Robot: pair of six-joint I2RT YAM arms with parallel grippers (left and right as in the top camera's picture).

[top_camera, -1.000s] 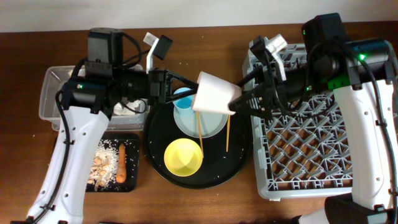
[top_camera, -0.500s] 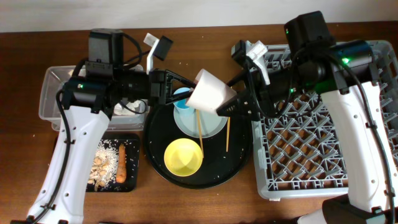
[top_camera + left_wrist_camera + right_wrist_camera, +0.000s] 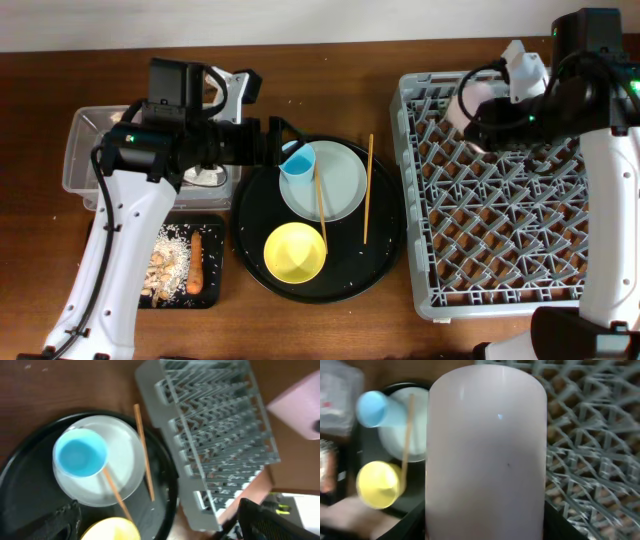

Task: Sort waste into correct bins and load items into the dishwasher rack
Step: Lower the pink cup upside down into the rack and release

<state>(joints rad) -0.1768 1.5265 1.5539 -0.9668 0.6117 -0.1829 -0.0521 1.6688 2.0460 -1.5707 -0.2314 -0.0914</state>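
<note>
Once the robot's right gripper lets go, the pale pink cup, now held above the rack, will rest in the rack (image 3: pixel 433 153) against the side of the rack nearest the grey plate.
My right gripper (image 3: pixel 482 116) is shut on the pale pink cup (image 3: pixel 468 103), holding it above the far left part of the grey dishwasher rack (image 3: pixel 500 230). The cup (image 3: pixel 485 455) fills the middle of the right wrist view, with black fingers (image 3: pixel 410 520) low on both sides. My left gripper (image 3: pixel 283 148) stands open and empty, just left of the light blue cup (image 3: pixel 298 163). That cup sits on the grey plate (image 3: pixel 340 185) with one chopstick (image 3: pixel 320 205); another chopstick (image 3: pixel 367 190) lies to the right. The yellow bowl (image 3: pixel 294 250) sits in front. The left wrist view shows the blue cup (image 3: pixel 80 452) and rack (image 3: pixel 215 425).
Plate, cup and bowl rest on a large round black tray (image 3: pixel 250 262). A clear tub (image 3: pixel 85 150) with a white tissue (image 3: pixel 205 175) stands at the left. In front of it a small black tray (image 3: pixel 212 222) holds rice scraps (image 3: pixel 168 255) and a carrot piece (image 3: pixel 196 262).
The pink cup passed from my left gripper to my right. The left jaws opened and drew back left; the right arm carried the cup right, over the rack.
</note>
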